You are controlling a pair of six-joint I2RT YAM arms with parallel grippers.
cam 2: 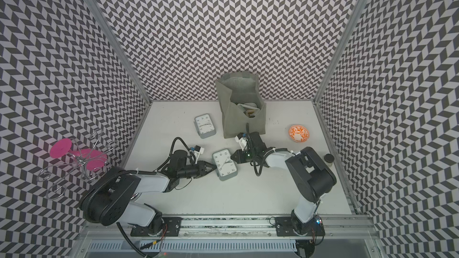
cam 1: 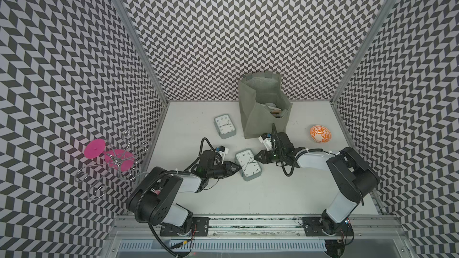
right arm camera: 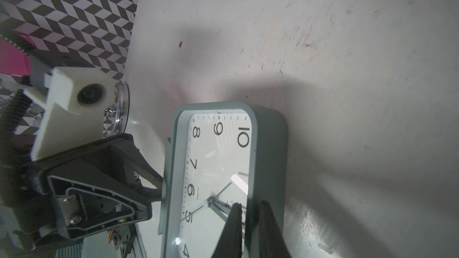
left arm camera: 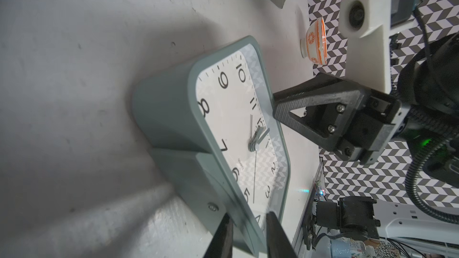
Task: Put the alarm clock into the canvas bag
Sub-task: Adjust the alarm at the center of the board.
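The alarm clock is lying face up with only its rim in my fingers, so next my left gripper tips it onto its edge, then grips across its base (left arm camera: 208,196).
A grey-green alarm clock (cam 1: 248,164) with a white face lies face up mid-table, also seen in the other top view (cam 2: 224,166). My left gripper (left arm camera: 248,232) pinches its rim near the 4, one finger on the face and one on the back. From the opposite side my right gripper (right arm camera: 248,224) is part open at the rim beside the hands. In a top view the left gripper (cam 1: 239,166) and the right gripper (cam 1: 256,158) meet the clock from either side. The canvas bag (cam 1: 263,117) stands open behind them, with items inside.
Another clock of the same kind (cam 1: 224,126) lies left of the bag. An orange-and-white bowl (cam 1: 320,134) sits at the right, and a small dark-lidded jar (cam 2: 328,160) stands by the right wall. A wire stand with pink discs (cam 1: 109,157) is by the left wall.
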